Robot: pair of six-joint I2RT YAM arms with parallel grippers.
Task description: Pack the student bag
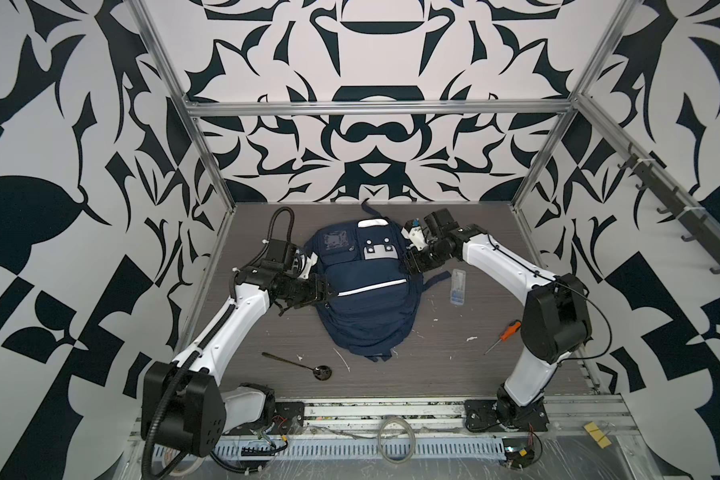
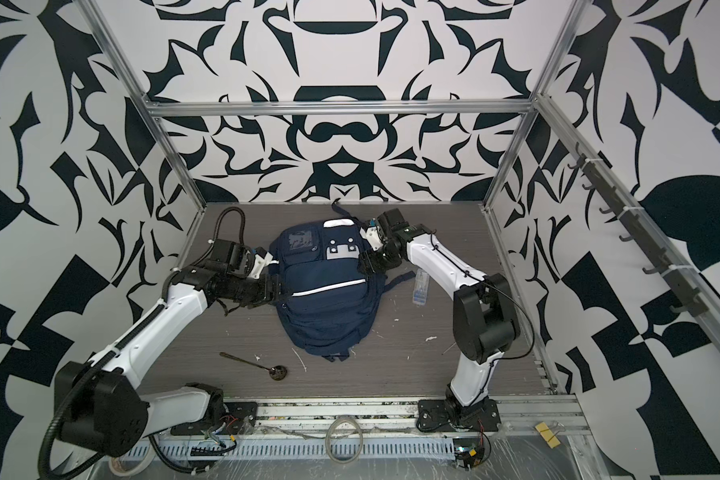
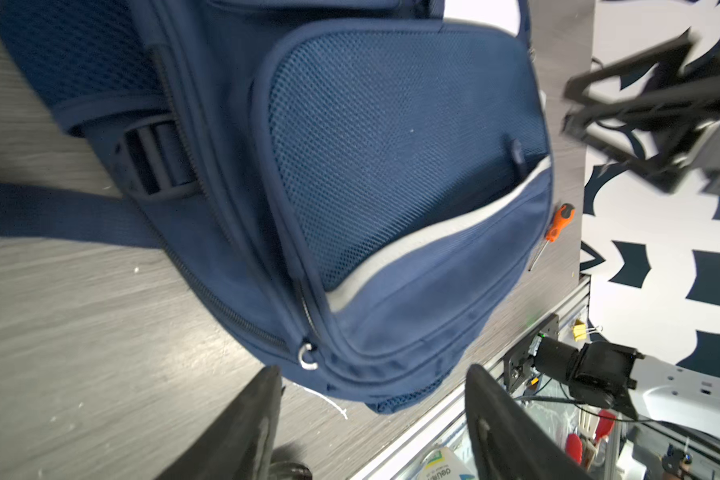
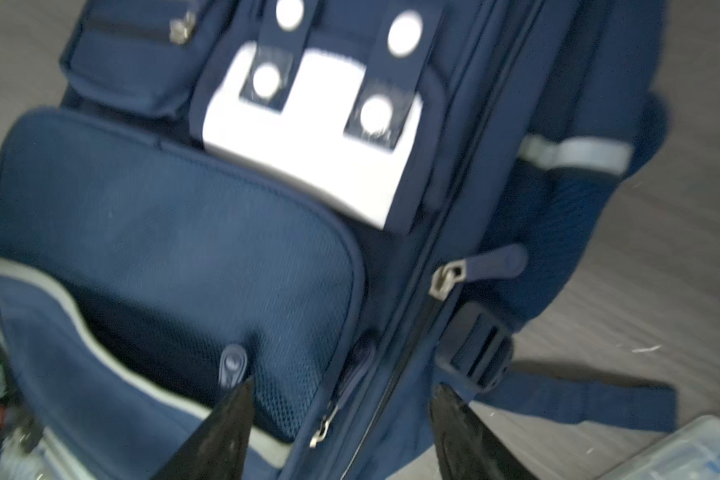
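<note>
The student bag is crooked and its white stripe slants, so the robot's left gripper should first take the bag's front pocket (image 1: 352, 304) and turn the bag straight.
The student bag (image 1: 362, 299) (image 2: 329, 307), a navy backpack with white stripes and a grey-white buckle patch, lies flat in the middle of the table with its front up. My left gripper (image 1: 328, 293) (image 2: 285, 291) sits at the bag's left edge. In the left wrist view the left gripper (image 3: 371, 374) is open, with the bag (image 3: 391, 145) corner and a metal zip ring (image 3: 307, 357) just ahead of its fingers. My right gripper (image 1: 404, 262) (image 2: 360, 262) is at the bag's right edge. The right gripper (image 4: 341, 390) is open astride the bag's (image 4: 163, 216) zip seam.
A dark spoon (image 1: 304, 365) (image 2: 262, 365) lies near the front left. An orange-handled screwdriver (image 1: 504, 334) (image 3: 555, 228) lies front right. A clear plastic box (image 1: 458, 286) (image 2: 420, 289) (image 4: 682, 453) rests right of the bag, next to a loose strap (image 4: 578, 399).
</note>
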